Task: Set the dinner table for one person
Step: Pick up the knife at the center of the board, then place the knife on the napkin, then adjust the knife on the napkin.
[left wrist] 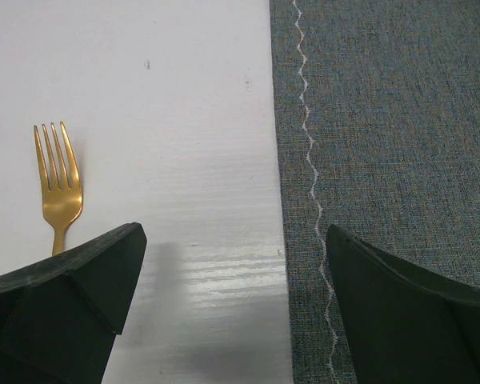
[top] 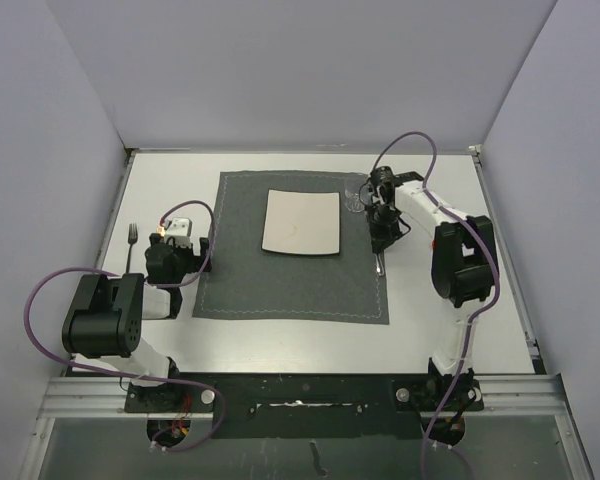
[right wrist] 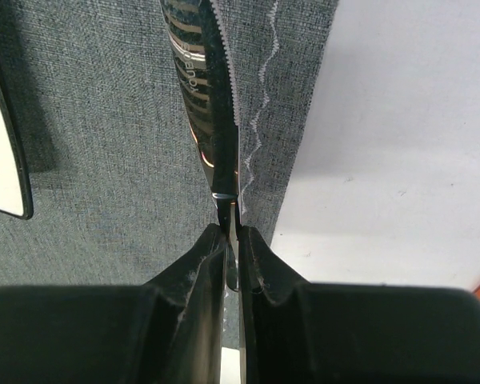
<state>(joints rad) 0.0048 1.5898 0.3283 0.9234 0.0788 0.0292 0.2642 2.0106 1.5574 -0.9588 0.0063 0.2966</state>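
The knife sits out by the mat's stitched edge, so my right gripper should put it down, grab its handle again and move it closer to the plate (top: pixel 360 262).
The dinner table (top: pixel 280 340) is a white tabletop with a dark grey placemat (top: pixel 290 285) on it. A square white plate (top: pixel 300 222) lies on the mat. My right gripper (top: pixel 380 238) is shut on a serrated knife (right wrist: pixel 204 88) and holds it low over the mat's right edge (right wrist: pixel 256 136), blade pointing away from the wrist. The plate's edge (right wrist: pixel 0 152) is to its left. My left gripper (top: pixel 180 245) is open and empty over the table (left wrist: pixel 184 120), beside the mat's left edge (left wrist: pixel 384 120). A gold fork (left wrist: pixel 60 192) lies left of it (top: pixel 132 245).
A clear glass (top: pixel 355 197) seems to stand at the mat's far right, just behind my right gripper. Grey walls close the table on three sides. White table (right wrist: pixel 400 120) lies right of the mat, with an orange object on it.
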